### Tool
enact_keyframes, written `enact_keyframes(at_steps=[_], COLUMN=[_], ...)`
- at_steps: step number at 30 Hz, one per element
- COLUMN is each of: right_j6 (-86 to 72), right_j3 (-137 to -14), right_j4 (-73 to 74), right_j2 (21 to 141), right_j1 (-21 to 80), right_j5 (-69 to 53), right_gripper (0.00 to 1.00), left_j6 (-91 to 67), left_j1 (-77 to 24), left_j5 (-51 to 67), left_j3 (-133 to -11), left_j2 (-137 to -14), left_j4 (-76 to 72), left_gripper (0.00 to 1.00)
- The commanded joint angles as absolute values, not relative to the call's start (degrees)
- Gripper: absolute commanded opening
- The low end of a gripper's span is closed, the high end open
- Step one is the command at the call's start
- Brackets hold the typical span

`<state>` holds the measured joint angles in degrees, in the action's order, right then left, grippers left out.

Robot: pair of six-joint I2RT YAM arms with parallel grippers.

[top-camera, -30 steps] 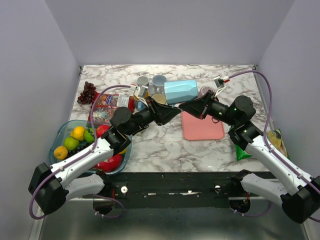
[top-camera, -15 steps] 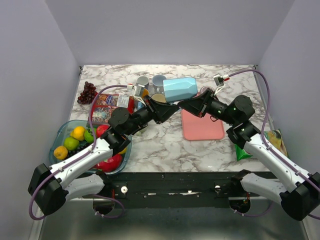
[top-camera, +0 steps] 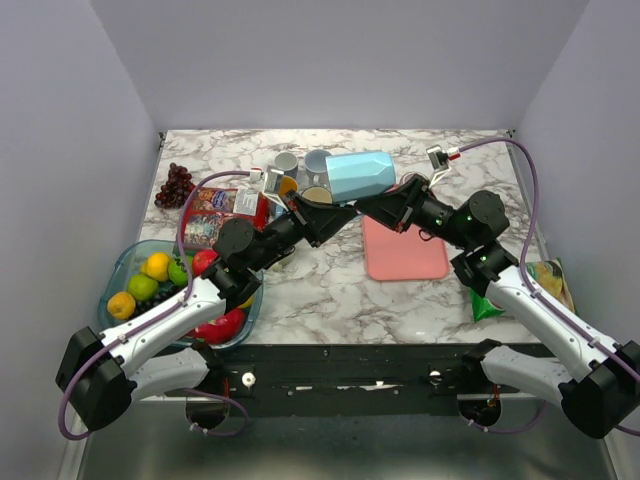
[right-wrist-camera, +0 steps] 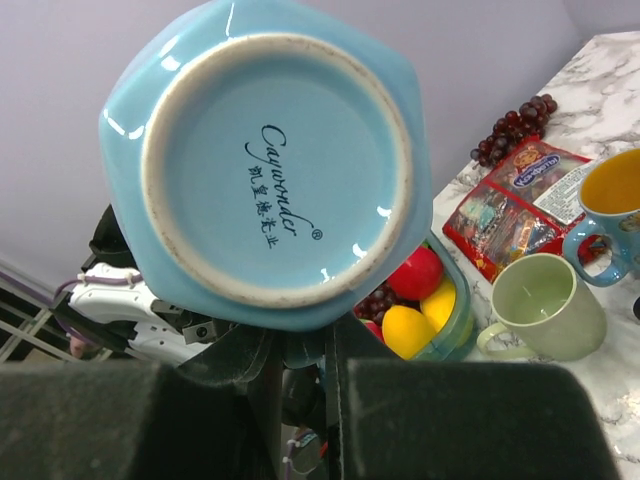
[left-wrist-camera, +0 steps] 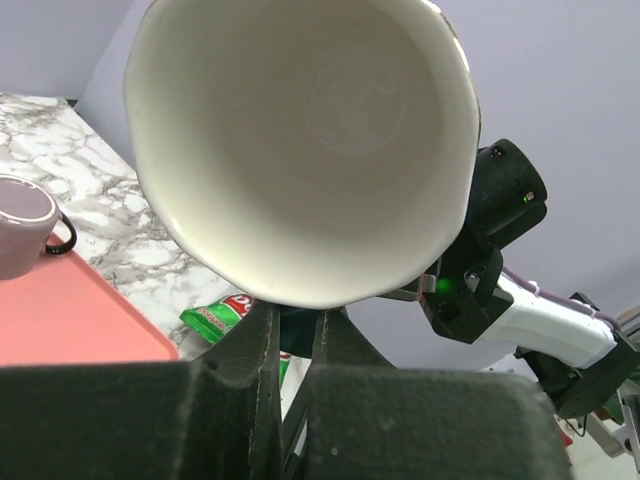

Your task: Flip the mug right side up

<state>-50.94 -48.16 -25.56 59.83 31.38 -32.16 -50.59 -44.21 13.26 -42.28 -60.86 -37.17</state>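
Next, my left gripper sets the light blue mug on the marble [top-camera: 325, 238] between the cups and the pink tray.
The light blue mug [top-camera: 358, 178] hangs on its side in the air over the back middle of the table, held between both arms. My left gripper [top-camera: 326, 206] is shut on the mug's handle. In the left wrist view the mug's white inside [left-wrist-camera: 300, 140] faces the camera above the left gripper [left-wrist-camera: 295, 330]. My right gripper [top-camera: 386, 206] is shut on the mug's handle at the base end. In the right wrist view the mug's printed underside [right-wrist-camera: 275, 165] sits above the right gripper [right-wrist-camera: 300, 345].
A pink tray [top-camera: 405, 255] lies under the right arm with a mauve mug [top-camera: 411, 184] at its far end. Other cups [top-camera: 288, 161] stand behind. Grapes [top-camera: 176, 185], a snack packet [top-camera: 213, 215] and a fruit container [top-camera: 138, 290] are at the left, a green packet [top-camera: 485, 302] at the right.
The left gripper has closed onto the mug's handle. The mug has risen slightly and shifted towards the back, both arms moving with it.
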Motion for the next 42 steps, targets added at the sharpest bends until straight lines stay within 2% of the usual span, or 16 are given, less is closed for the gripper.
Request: enact_keyframes(at_steps=[1, 3, 6, 9, 10, 12, 13, 24, 27, 28, 42], right_j6=[-50.72, -48.7, -47.56, -47.29, -47.37, -46.94, -46.76, -42.46, -41.23, -40.87, -39.2], right_j3=[-50.79, -51.77, -51.5, -51.24, -50.98, -50.63, -50.54, -47.2, -46.93, -46.93, -48.78], right_j4=[-23.23, -17.76, -15.21, -13.63, -13.19, -12.13, -11.52, 8.07, 12.91, 13.88, 21.88], right_j2=[60.29, 60.56, 60.38, 60.29, 60.21, 60.03, 59.68, 54.5, 52.92, 52.65, 55.81], right_j1=[33.75, 33.75, 33.75, 33.75, 33.75, 33.75, 33.75, 33.75, 33.75, 33.75, 33.75], right_j5=[-35.16, -33.15, -30.51, -28.84, -28.31, -26.56, -25.76, -5.12, -0.28, 1.82, 10.46], right_gripper=[0.01, 0.01, 0.11, 0.33, 0.46, 0.53, 0.61, 0.81, 0.93, 1.0, 1.0], left_j6=[-48.08, -47.11, -46.23, -45.79, -45.62, -44.74, -44.39, -40.17, -39.12, -39.02, -40.52], left_j1=[-44.56, -44.56, -44.56, -44.56, -44.56, -44.56, -44.56, -44.65, -44.74, -44.91, -51.41], left_j5=[10.73, 9.23, 7.65, 5.02, 4.4, 2.91, 1.51, -9.13, -11.24, -11.77, -28.73], left_j3=[-42.19, -43.06, -43.42, -43.42, -43.59, -44.64, -45.08, -52.72, -54.57, -55.02, -66.26], left_j2=[-60.65, -60.29, -59.42, -58.37, -58.1, -57.57, -57.48, -58.53, -60.2, -60.64, -77.77], left_j4=[-38.07, -34.13, -30.42, -26.91, -25.76, -21.21, -19.44, 7.0, 12.45, 13.79, 34.62], left_gripper=[0.0, 0.0, 0.0, 0.0, 0.0, 0.0, 0.0, 0.0, 0.0, 0.0, 0.0])
